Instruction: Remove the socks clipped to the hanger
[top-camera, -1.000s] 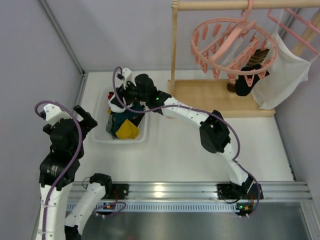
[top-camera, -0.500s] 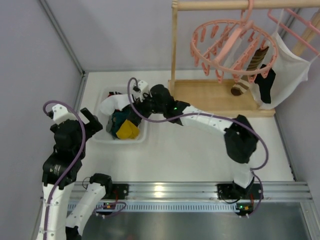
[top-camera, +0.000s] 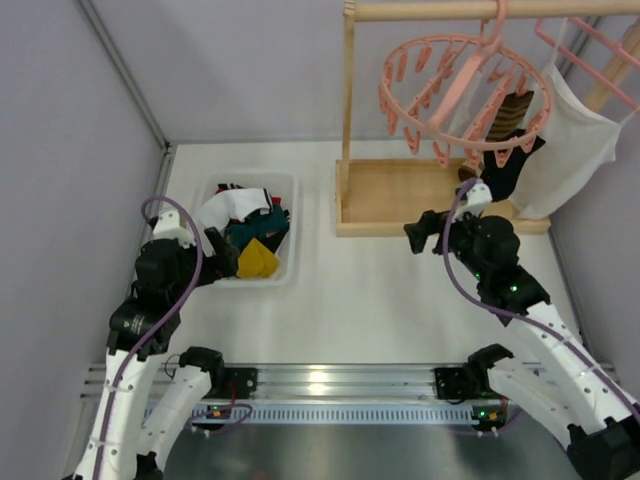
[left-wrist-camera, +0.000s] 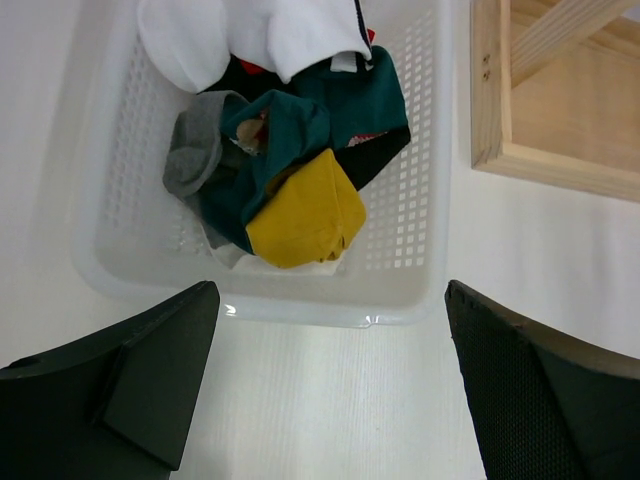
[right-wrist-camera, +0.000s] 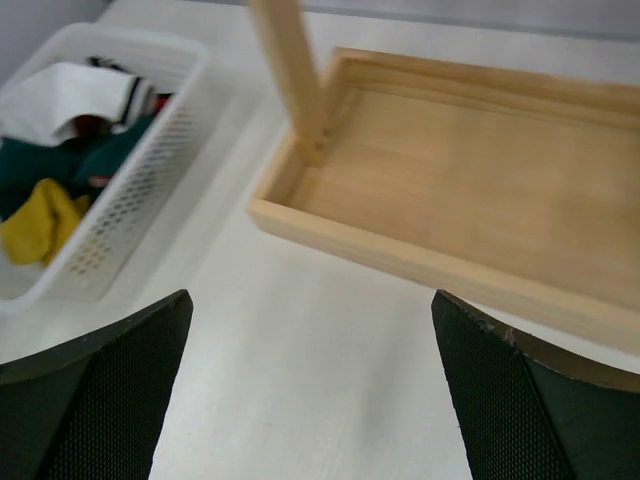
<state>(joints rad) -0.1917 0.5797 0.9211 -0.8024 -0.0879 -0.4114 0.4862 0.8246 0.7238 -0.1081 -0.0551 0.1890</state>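
I need to next move my right gripper to the black sock's lower end (top-camera: 499, 192), which is beside the brown striped sock, and close it there.
The round pink peg hanger (top-camera: 455, 85) hangs from the wooden rail at the top right. A black sock (top-camera: 503, 170) and a brown striped sock (top-camera: 516, 112) are clipped to its right side. Other socks lie in the white basket (top-camera: 290, 262): white (left-wrist-camera: 250, 35), teal (left-wrist-camera: 300, 130), mustard yellow (left-wrist-camera: 305, 215) and grey (left-wrist-camera: 190, 155). My left gripper (top-camera: 222, 258) is open and empty at the basket's near edge, as the left wrist view (left-wrist-camera: 330, 400) shows. My right gripper (top-camera: 420, 235) is open and empty over the table before the wooden stand base (right-wrist-camera: 450, 190); it also shows in the right wrist view (right-wrist-camera: 310, 390).
The wooden stand's upright post (top-camera: 348, 100) rises at the left end of its tray base (top-camera: 400, 195). A large white garment (top-camera: 570, 150) hangs on a plain pink hanger at the far right. The basket shows at the left of the right wrist view (right-wrist-camera: 130, 200).
My right gripper let a white sock go into the basket and swung right to the front of the stand. My left arm moved closer to the basket. The clipped socks swung.
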